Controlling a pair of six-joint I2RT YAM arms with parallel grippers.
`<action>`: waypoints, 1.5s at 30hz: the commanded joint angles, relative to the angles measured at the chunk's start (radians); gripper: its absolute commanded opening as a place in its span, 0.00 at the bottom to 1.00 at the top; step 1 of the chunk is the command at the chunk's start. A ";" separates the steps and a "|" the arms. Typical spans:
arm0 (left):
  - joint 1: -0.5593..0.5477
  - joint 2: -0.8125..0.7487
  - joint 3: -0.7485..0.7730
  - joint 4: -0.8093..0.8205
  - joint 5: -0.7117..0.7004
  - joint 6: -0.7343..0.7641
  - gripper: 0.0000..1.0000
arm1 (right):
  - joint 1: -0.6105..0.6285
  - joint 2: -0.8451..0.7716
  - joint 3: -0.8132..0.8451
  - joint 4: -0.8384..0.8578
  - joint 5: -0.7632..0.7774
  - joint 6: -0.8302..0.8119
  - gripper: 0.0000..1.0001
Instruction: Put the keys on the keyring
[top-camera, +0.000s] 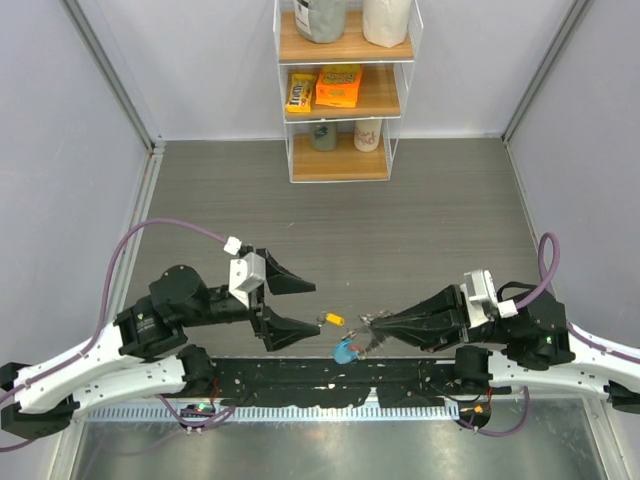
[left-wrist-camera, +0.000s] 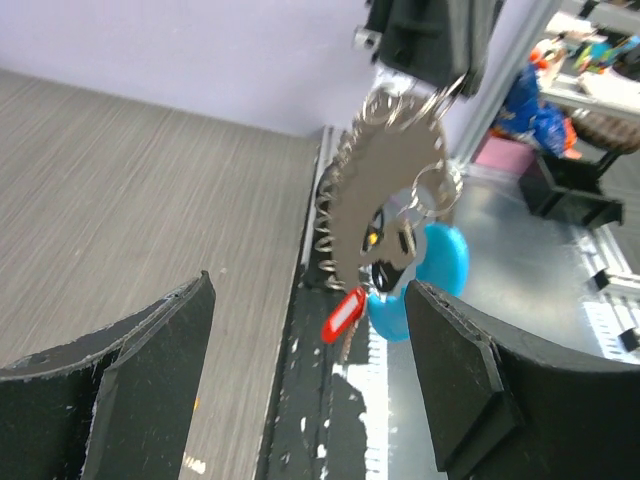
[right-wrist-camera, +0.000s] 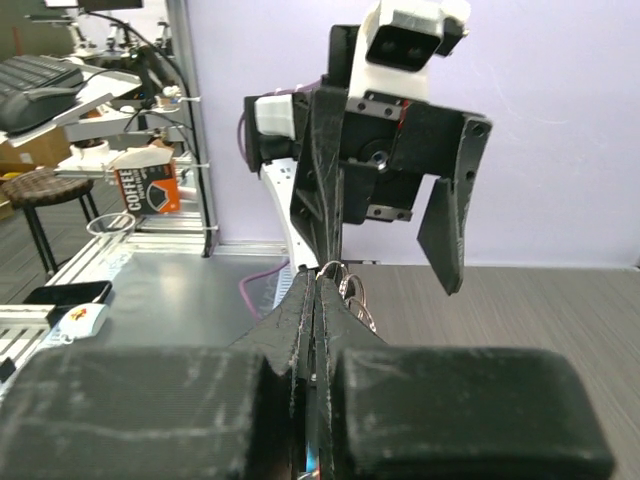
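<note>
The robot's left gripper will next close on the small ring (top-camera: 367, 320) (left-wrist-camera: 452, 91) at the top of the keyring, beside the fingers of the right gripper.
My right gripper (top-camera: 373, 322) is shut on the keyring (left-wrist-camera: 385, 190), a flat grey plate with a jagged edge and small rings, which hangs from its tips just above the table's near edge. On the keyring hang a blue crescent tag (left-wrist-camera: 440, 268) and a key with a red tag (left-wrist-camera: 343, 314). The blue tag (top-camera: 346, 350) also shows from above. A yellow-headed key (top-camera: 333, 320) lies on the table just left of the right gripper's tips. My left gripper (top-camera: 312, 305) stands open facing the keyring, with nothing between its fingers (left-wrist-camera: 150, 380). In the right wrist view small rings (right-wrist-camera: 356, 292) stick out beside the shut fingertips.
A wooden shelf unit (top-camera: 342, 95) with snack packs and jars stands at the back of the table. Grey walls close both sides. A black rail (top-camera: 330, 380) runs along the near edge between the arm bases.
</note>
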 joint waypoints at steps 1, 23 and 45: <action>-0.005 0.018 0.082 0.123 0.109 -0.059 0.84 | -0.003 -0.008 0.012 0.078 -0.103 -0.013 0.06; -0.005 0.094 0.141 0.453 0.387 -0.272 0.80 | -0.003 0.171 0.198 0.118 -0.209 0.005 0.06; -0.004 0.114 0.158 0.464 0.270 -0.510 0.55 | -0.003 0.269 0.279 0.116 0.016 -0.042 0.06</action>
